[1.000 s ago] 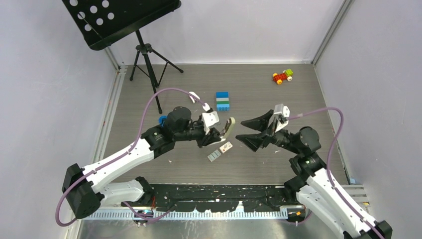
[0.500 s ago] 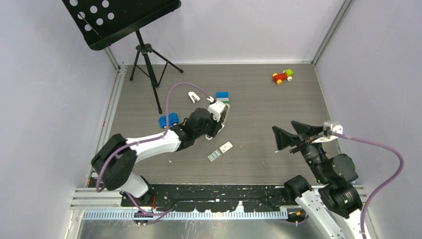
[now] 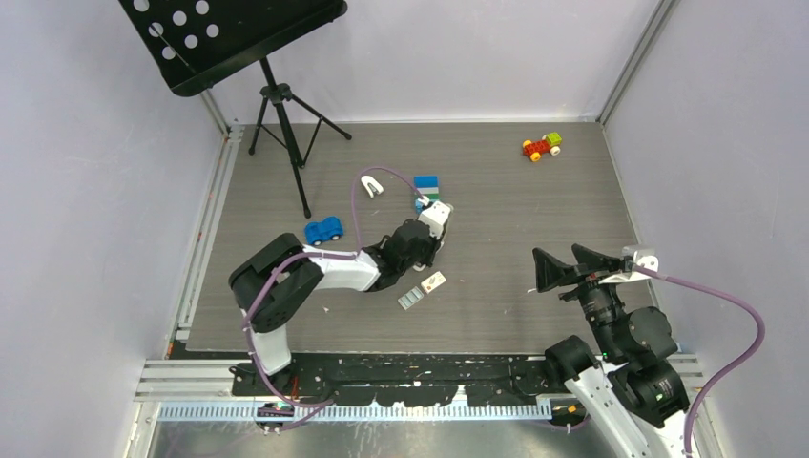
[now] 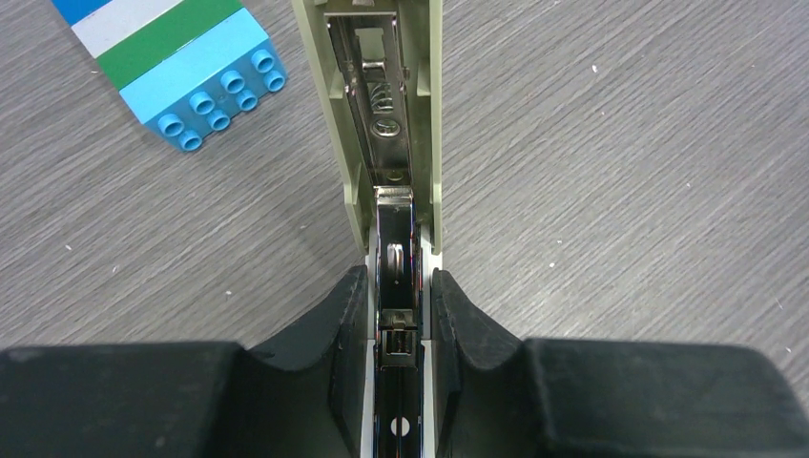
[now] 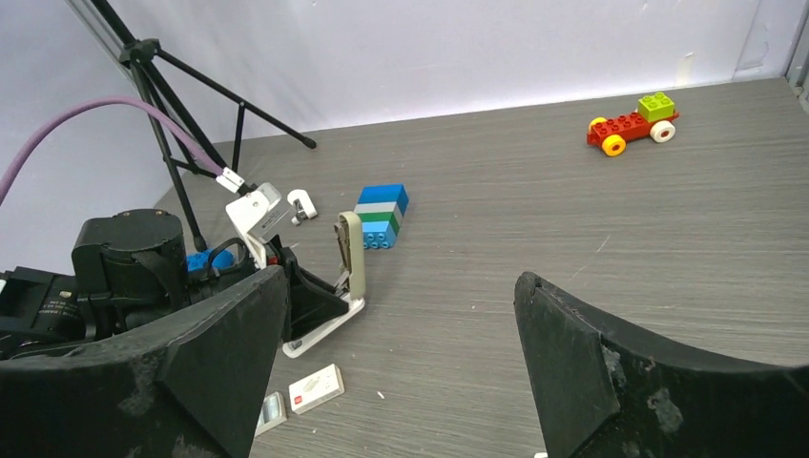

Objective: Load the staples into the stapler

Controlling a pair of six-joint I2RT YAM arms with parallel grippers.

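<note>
The robot's left gripper needs to set the stapler down on the table (image 3: 441,240) (image 4: 420,191) between the brick stack and the small white box.
The stapler (image 5: 352,250) is hinged open, its beige top (image 4: 324,114) standing up and its white base down by the table. The bare metal magazine (image 4: 396,258) shows in the left wrist view. My left gripper (image 4: 399,305) is shut on the base and magazine, one finger (image 4: 343,320) on each side; from above it sits mid-table (image 3: 431,246). The staples (image 3: 410,299) (image 5: 271,410) lie flat next to a small white red-marked box (image 3: 433,281) (image 5: 316,387), just in front of the stapler. My right gripper (image 3: 570,268) (image 5: 401,363) hangs open and empty, well to the right.
A blue, white and green brick stack (image 3: 426,188) (image 4: 181,67) stands just beyond the stapler. A white clip piece (image 3: 372,187), a blue toy car (image 3: 324,230) and a music stand (image 3: 277,95) are to the left. A red brick car (image 3: 541,146) sits far right.
My right gripper has drawn back to the right, away from the stapler, and opened wider. My left arm has swung round, still holding the stapler, which now sits slightly farther back near the brick stack.
</note>
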